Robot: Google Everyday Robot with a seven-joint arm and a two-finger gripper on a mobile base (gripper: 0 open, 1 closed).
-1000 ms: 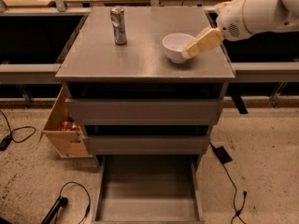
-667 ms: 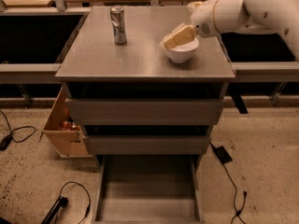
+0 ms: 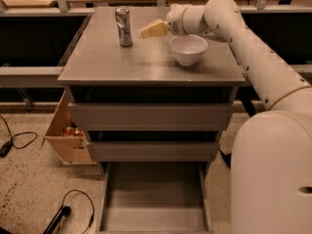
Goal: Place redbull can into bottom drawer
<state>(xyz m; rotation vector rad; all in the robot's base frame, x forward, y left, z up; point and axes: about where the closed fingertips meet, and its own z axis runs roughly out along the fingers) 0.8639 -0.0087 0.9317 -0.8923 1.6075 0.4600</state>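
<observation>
Next, I close on the upper half of the redbull can (image 3: 123, 21), just above its middle.
The redbull can (image 3: 124, 26) stands upright on the grey cabinet top (image 3: 122, 62), at its back left. My gripper (image 3: 152, 29) hovers above the top just right of the can, a small gap away, with its tan fingers pointing left toward it. It holds nothing. The bottom drawer (image 3: 153, 199) is pulled out at the foot of the cabinet, and its grey floor is bare.
A white bowl (image 3: 188, 48) sits on the top right of the gripper, under my arm. Two shut grey drawers (image 3: 151, 116) are above the open one. A tan wooden box (image 3: 66, 135) stands left of the cabinet. Cables (image 3: 19, 140) lie on the floor.
My gripper has swung left from over the white bowl to just beside the redbull can. The can and bowl have not moved.
</observation>
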